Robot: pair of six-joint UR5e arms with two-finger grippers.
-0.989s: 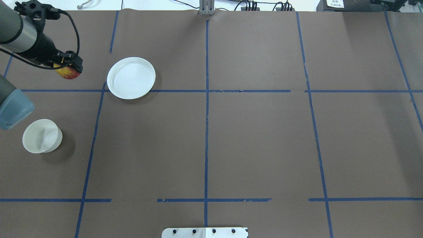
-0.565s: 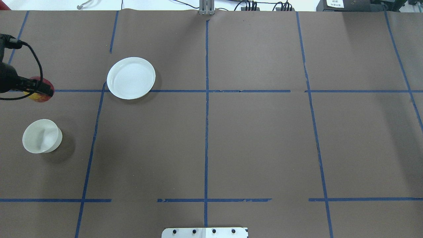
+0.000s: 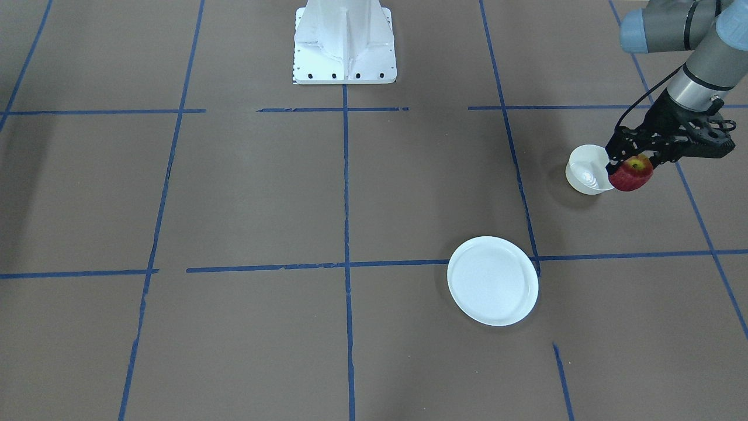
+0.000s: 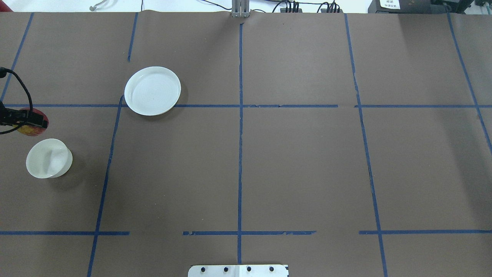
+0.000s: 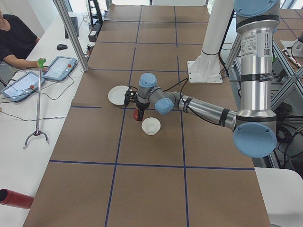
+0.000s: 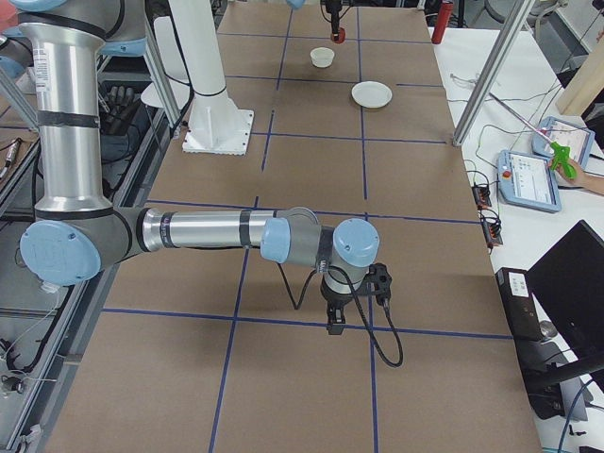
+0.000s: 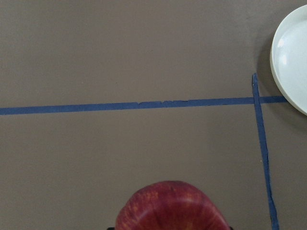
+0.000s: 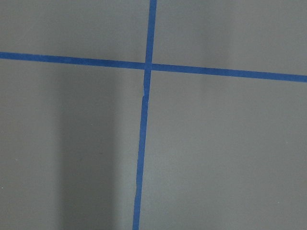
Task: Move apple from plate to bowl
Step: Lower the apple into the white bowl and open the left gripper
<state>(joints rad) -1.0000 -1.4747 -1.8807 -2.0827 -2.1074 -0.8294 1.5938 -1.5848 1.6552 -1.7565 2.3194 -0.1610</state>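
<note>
Next, I let go of the red apple with my left gripper inside the small off-white bowl (image 3: 595,169), a few centimetres above the bottom of the bowl. The apple is now above the table beside that bowl.
My left gripper (image 3: 629,166) is shut on the red apple (image 3: 633,178) and holds it above the table, just beside the small off-white bowl (image 3: 587,170). In the overhead view the apple (image 4: 34,130) shows under the gripper (image 4: 24,122), a little beyond the bowl (image 4: 49,158). The white plate (image 4: 152,90) lies empty further right. The left wrist view shows the apple (image 7: 171,207) at the bottom and the plate's edge (image 7: 292,57) at the right. My right gripper (image 6: 336,319) hangs low over the table far from these; I cannot tell whether it is open.
Blue tape lines (image 4: 240,115) divide the brown table cover. The robot's white base (image 3: 345,41) stands at mid-table on its side. An operator (image 5: 14,40) sits with tablets (image 5: 59,66) at a side bench.
My left gripper has carried the apple left and nearer in the overhead view, away from the plate to just beyond the bowl. Plate and bowl have not moved.
</note>
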